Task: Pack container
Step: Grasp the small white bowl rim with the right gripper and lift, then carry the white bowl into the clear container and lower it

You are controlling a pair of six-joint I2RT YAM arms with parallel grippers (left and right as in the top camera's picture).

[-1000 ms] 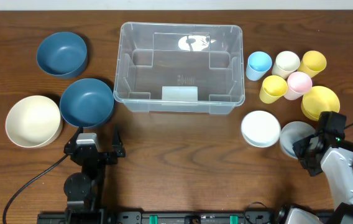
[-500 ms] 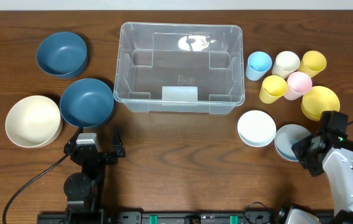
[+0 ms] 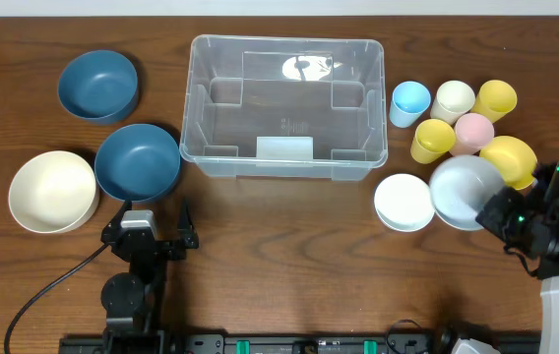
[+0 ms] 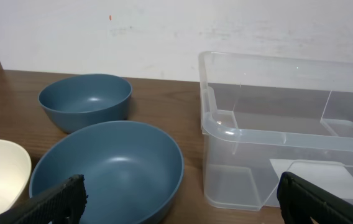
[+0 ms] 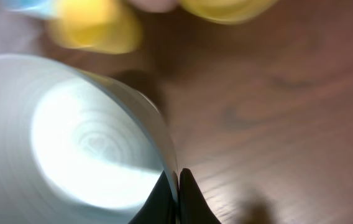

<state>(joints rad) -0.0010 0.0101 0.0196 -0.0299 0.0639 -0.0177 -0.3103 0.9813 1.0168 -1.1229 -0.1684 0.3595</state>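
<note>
The robot's right gripper needs to release the pale bowl, now lifted off the table, inside the clear plastic container [image 3: 336, 99], near the container's side by the blue cup.
The clear plastic container [image 3: 284, 103] stands empty at the table's back middle; it also shows in the left wrist view [image 4: 288, 143]. My right gripper [image 3: 504, 208] is shut on the rim of a pale grey-blue bowl [image 3: 466, 192] and holds it lifted off the table, right of the container; the wrist view shows the rim pinched between the fingers [image 5: 178, 186], with the bowl [image 5: 71, 143] to their left. My left gripper [image 3: 154, 236] is open and empty at the front left, its fingers [image 4: 176, 199] wide apart.
A white bowl [image 3: 404, 203] sits next to the held bowl. Blue [image 3: 409, 102], cream [image 3: 453, 100], pink [image 3: 473, 131] and yellow [image 3: 432, 140] cups and a yellow bowl [image 3: 512, 157] cluster at right. Two blue bowls [image 3: 138, 161] [image 3: 98, 86] and a cream bowl [image 3: 53, 191] sit at left.
My right gripper has lifted the grey-blue bowl off the table and carried it up and back toward the cups. The white bowl shifted slightly left. The left arm has not moved.
</note>
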